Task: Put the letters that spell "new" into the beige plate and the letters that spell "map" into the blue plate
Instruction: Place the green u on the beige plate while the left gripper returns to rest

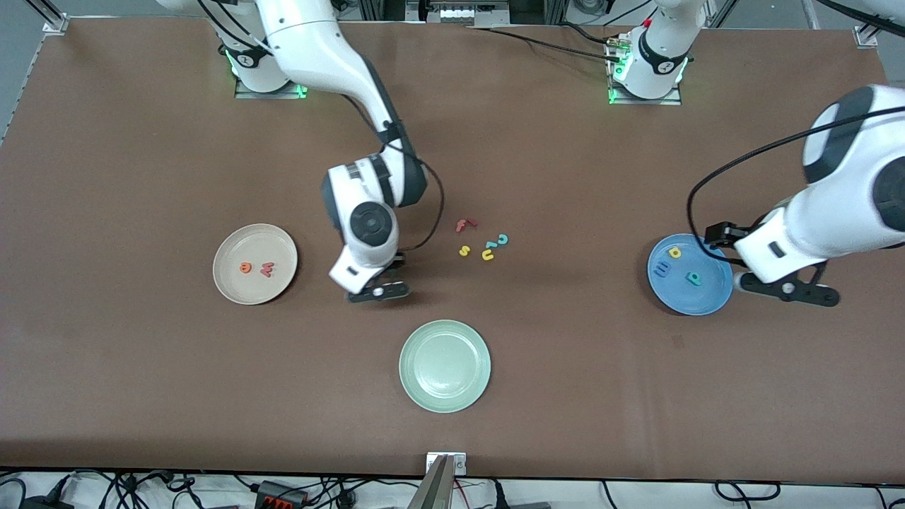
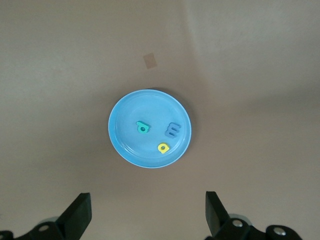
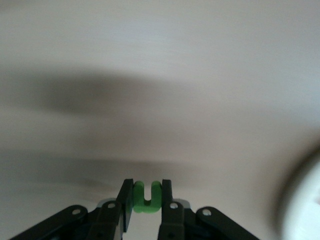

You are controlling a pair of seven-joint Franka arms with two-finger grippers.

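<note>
My right gripper is going to let go of the green "n" in the beige plate, between the pinkish-red "w" and the plate's rim (image 1: 275, 246) nearest my base.
My right gripper (image 3: 147, 187) is shut on the green "n" (image 3: 147, 197), whose two legs point away from the wrist. In the front view this gripper (image 1: 378, 290) hangs over bare table between the beige plate (image 1: 244, 244) and the loose letters. An orange "e" (image 1: 244, 268) and a pinkish-red "w" (image 1: 267, 269) lie in the beige plate. The blue plate (image 1: 710, 297) (image 2: 125, 115) holds the yellow "a" (image 2: 163, 147), blue "m" (image 2: 172, 130) and teal "p" (image 2: 142, 128). My left gripper (image 1: 785, 288) (image 2: 148, 210) is open and empty, beside the blue plate's rim at the left arm's end.
A pale green plate (image 1: 445, 332) lies nearer the front camera, mid-table. Loose letters sit mid-table: a red "f" (image 1: 464, 225), a yellow "s" (image 1: 464, 250), a yellow "u" (image 1: 488, 255) and a teal hook-shaped letter (image 1: 502, 240).
</note>
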